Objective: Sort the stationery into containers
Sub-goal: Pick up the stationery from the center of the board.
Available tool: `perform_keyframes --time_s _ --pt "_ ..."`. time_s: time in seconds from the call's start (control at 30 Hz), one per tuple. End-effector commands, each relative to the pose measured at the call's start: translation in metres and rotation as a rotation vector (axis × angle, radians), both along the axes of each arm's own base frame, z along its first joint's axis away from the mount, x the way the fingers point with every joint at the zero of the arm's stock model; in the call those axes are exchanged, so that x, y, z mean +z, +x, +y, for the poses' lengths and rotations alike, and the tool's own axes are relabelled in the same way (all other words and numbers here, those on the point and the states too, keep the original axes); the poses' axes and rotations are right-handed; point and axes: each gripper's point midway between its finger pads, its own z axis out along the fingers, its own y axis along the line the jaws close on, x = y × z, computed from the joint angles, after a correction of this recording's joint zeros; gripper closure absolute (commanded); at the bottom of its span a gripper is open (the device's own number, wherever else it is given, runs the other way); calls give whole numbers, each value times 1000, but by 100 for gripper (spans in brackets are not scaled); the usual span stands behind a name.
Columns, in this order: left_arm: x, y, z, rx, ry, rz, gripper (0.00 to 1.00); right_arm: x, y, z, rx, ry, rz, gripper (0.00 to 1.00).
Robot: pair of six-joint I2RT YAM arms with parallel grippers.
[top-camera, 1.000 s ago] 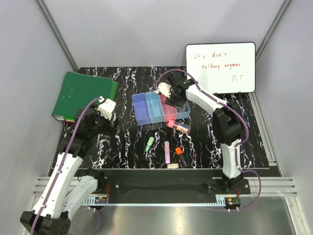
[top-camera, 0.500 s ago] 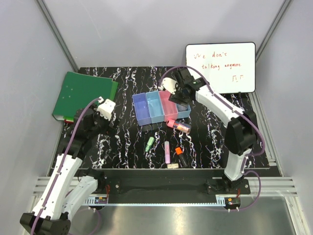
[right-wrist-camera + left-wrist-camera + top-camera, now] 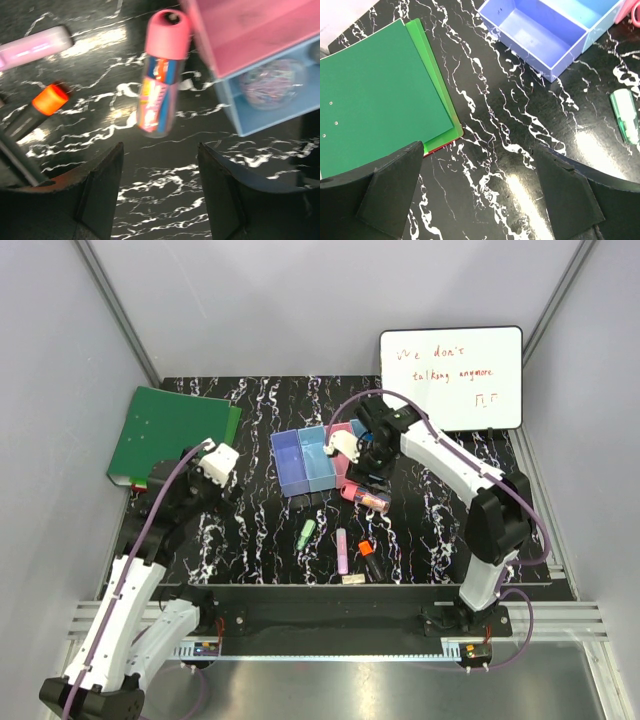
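The left gripper needs to next close on the pink cap (image 3: 348,491) (image 3: 635,15) of the pink-capped tube, because the right gripper needs to hold the body of the tube.
The four joined bins (image 3: 305,462), two blue, one pink and one light blue, stand mid-table. The clear round jar (image 3: 272,84) lies in the light blue bin (image 3: 260,117). My right gripper (image 3: 366,472) is open and empty just in front of the pink bin (image 3: 250,30), above the pink-capped tube (image 3: 366,498) that lies on the mat (image 3: 161,75). In front lie the green highlighter (image 3: 306,533), pink highlighter (image 3: 342,550), orange-capped marker (image 3: 368,558) and beige eraser (image 3: 353,579). My left gripper (image 3: 222,483) is open and empty, left of the bins (image 3: 540,35). The blue-capped bottle is only partly in view, in the light blue bin.
The green binder (image 3: 170,435) lies at the back left and fills the left of the left wrist view (image 3: 375,100). The whiteboard with orange writing (image 3: 450,378) leans at the back right. The black marbled mat (image 3: 260,540) ends at the near rail.
My right gripper has moved from over the bins toward the near side and now hangs above the pink-capped tube. The left arm has barely moved.
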Motion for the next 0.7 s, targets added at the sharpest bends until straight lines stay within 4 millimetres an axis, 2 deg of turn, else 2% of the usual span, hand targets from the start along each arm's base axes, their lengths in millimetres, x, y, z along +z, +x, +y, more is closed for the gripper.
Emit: perform_keyframes --time_s 0.0,0.27,0.67 --pt "21 4 -1 -31 21 -68 2 -1 -28 0 28 11 95 33" --pt "30 10 -4 -42 15 -71 1 -35 -24 -4 46 -57 143 33" --pt "28 13 -15 -63 -40 -47 1 -73 -4 -3 22 -100 139 33"
